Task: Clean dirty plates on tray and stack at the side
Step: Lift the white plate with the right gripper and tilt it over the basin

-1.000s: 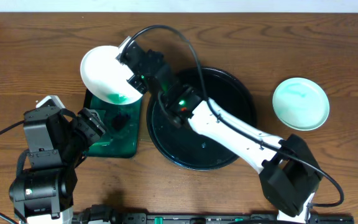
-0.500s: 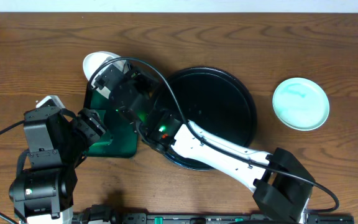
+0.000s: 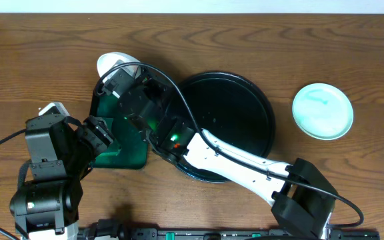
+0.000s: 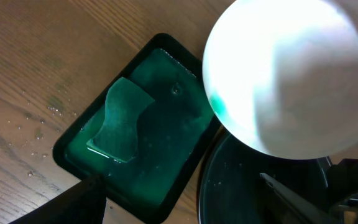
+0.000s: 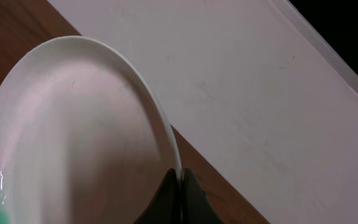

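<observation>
Next, my right gripper sets the white plate down on top of the pale mint plate [image 3: 314, 107], a little toward the black tray, and lets go.
My right gripper [image 3: 121, 81] is shut on the rim of a white plate [image 3: 111, 63] and holds it tilted steeply over the far end of the green tray. In the right wrist view the fingers [image 5: 180, 182] pinch the plate [image 5: 73, 137] at its edge. In the left wrist view the plate [image 4: 291, 74] shows a teal smear at its lower left rim. A pale mint plate [image 3: 322, 111] lies on the table at the right. The black tray [image 3: 249, 93] holds no plate. My left gripper [image 3: 102, 135] is open and empty at the green tray's left side, and its fingers [image 4: 179, 208] frame the bottom of the left wrist view.
The dark-green rectangular tray [image 3: 133, 159] holds teal water and a sponge [image 4: 120, 121]. It stands against the black tray's left rim [image 4: 207, 180]. My right arm lies across the black tray. Water drops dot the wood [image 4: 36, 121] to the green tray's left.
The right arm has swung left and to the front, tipping the plate from nearly flat to steeply tilted over the green tray. The left arm has not moved.
</observation>
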### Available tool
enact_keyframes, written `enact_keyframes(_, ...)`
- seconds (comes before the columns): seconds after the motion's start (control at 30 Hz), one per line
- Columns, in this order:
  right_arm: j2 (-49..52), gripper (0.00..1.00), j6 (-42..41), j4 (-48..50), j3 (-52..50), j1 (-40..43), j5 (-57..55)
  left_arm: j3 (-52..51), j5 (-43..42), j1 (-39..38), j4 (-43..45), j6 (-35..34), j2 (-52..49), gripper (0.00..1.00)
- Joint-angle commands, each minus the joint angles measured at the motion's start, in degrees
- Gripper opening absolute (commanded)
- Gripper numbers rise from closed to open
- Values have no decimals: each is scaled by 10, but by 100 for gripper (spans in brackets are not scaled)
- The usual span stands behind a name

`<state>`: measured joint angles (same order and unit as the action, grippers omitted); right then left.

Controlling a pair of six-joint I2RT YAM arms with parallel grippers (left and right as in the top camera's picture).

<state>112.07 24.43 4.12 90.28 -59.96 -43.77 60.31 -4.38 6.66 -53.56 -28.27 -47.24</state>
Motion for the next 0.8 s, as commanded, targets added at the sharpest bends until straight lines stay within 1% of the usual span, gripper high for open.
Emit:
enact_keyframes(0.0,-5,1,23,5,7,-1,-14,13,-3,2,0,4,0,76)
enact_keyframes(0.1,-5,1,32,5,7,-3,-14,13,-3,2,0,4,0,76)
enact_keyframes(0.33,-5,1,115,15,7,-22,-14,13,-3,2,0,4,0,76)
enact_keyframes(0.77,-5,1,132,21,7,-28,-15,13,-3,2,0,4,0,76)
